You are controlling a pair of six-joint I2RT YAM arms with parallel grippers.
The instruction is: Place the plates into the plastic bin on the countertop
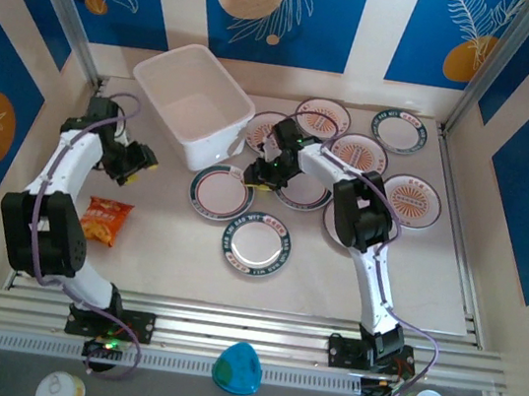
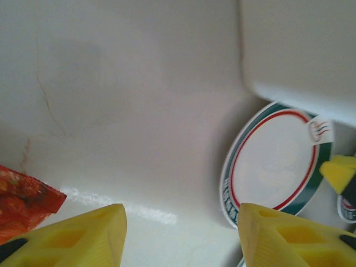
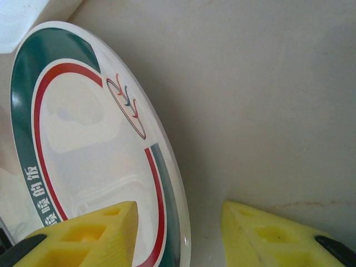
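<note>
The far rim of the plate can slide freely from my right gripper, so I will brace that rim with my left gripper while my right gripper grips the plate's opposite rim (image 1: 249,201).
Several plates lie on the countertop (image 1: 149,240). A green-rimmed plate (image 1: 221,193) with a red ring sits just in front of the plastic bin (image 1: 194,103). My right gripper (image 1: 260,174) is open at that plate's right edge. In the right wrist view its jaws straddle the rim of the plate (image 3: 89,144), one finger over the plate and the other over bare countertop (image 3: 267,111). My left gripper (image 1: 141,160) hangs open left of the bin, holding nothing. In the left wrist view the same plate (image 2: 275,161) lies ahead to the right, below the bin (image 2: 300,50).
An orange snack bag (image 1: 104,220) lies at front left; it also appears as the bag (image 2: 22,200) in the left wrist view. Another green-rimmed plate (image 1: 257,247) sits in front. Sunburst plates (image 1: 412,200) and others cluster at the back right, some under the right arm.
</note>
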